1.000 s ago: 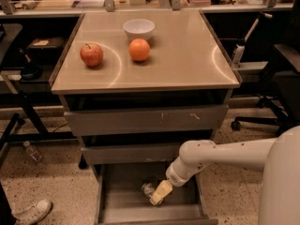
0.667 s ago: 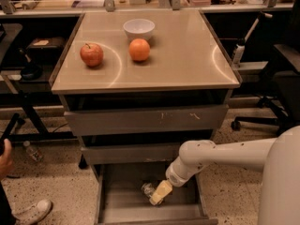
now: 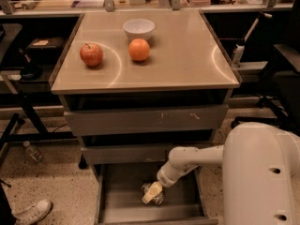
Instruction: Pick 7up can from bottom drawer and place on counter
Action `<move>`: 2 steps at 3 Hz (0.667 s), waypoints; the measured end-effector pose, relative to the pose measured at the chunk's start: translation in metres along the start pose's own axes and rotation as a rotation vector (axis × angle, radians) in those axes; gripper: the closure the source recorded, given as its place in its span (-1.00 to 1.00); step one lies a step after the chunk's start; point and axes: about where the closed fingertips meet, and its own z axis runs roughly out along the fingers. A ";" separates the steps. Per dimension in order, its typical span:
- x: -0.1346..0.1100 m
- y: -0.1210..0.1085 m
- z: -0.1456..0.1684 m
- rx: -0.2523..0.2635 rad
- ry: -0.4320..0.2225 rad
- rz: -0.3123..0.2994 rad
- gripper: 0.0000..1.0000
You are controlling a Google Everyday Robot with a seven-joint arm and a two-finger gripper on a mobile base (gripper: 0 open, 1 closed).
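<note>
My gripper needs to next close around the 7up can's near end [image 3: 156, 199], which is the end that points toward the front of the open bottom drawer.
The bottom drawer [image 3: 123, 198] of the grey cabinet is pulled open. My white arm reaches down into it from the right. The gripper [image 3: 152, 192] is low inside the drawer, near its middle, right at the 7up can [image 3: 159, 199]. The can is small and silvery, lies on the drawer floor, and is mostly covered by the gripper. The counter [image 3: 187, 55] is the glossy beige top of the cabinet, above the two shut upper drawers.
On the counter stand a red apple [image 3: 91, 54], an orange [image 3: 139, 49] and a white bowl [image 3: 138, 29]. A plastic bottle [image 3: 33, 151] lies on the floor at left. A person's shoe [image 3: 33, 210] is at the bottom left. A chair [image 3: 286, 69] stands at right.
My arm and gripper have moved lower in the drawer. A person's hand that showed briefly at the left edge is gone.
</note>
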 end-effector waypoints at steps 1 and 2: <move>0.000 0.000 0.000 0.000 0.000 0.000 -1.00; 0.006 -0.003 0.028 -0.018 0.009 0.010 -1.00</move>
